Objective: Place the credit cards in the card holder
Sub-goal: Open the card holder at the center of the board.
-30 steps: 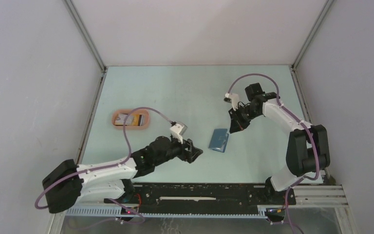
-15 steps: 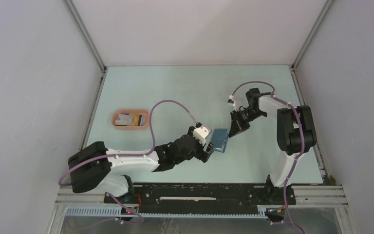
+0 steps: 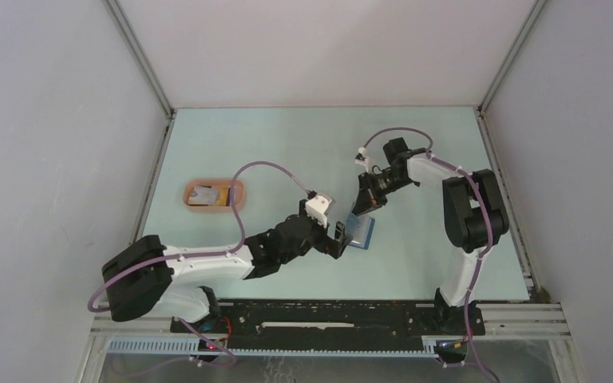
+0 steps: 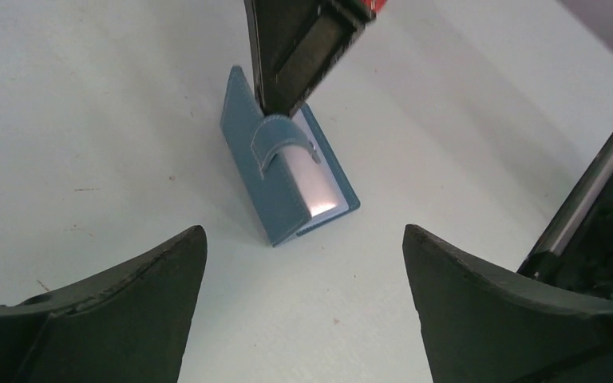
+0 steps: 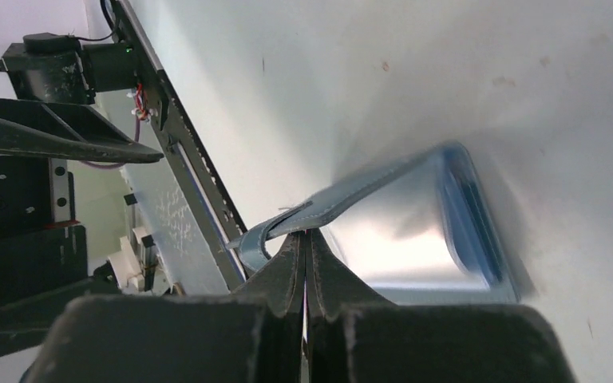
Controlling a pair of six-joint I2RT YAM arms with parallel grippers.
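The cover is half open on my right gripper's fingers, so my left gripper needs to hold it open by its edge, beside the strap (image 4: 282, 134), before my right gripper opens the pocket.
The card holder (image 3: 360, 230) is a small dark-blue wallet lying mid-table. Its cover (image 4: 263, 171) is tilted up, showing a shiny inner pocket (image 4: 319, 191). My right gripper (image 5: 305, 233) is shut, its joined tips against the cover's edge beside the strap loop (image 5: 255, 239); I see nothing pinched between them. My left gripper (image 4: 303, 231) is open wide just left of the holder (image 4: 287, 183), with nothing between its fingers. The credit cards, one whitish (image 3: 203, 192) and one yellow-orange (image 3: 223, 194), lie in the pink tray (image 3: 215, 206) at the left.
The right gripper (image 3: 361, 209) and the left gripper (image 3: 342, 238) crowd close around the card holder. Grey walls with metal posts enclose the table. A black rail (image 3: 327, 315) runs along the near edge by the arm bases.
The left arm swung right to the card holder and its jaws opened wider. The right gripper, still shut, came down to the holder, and the cover now stands raised.
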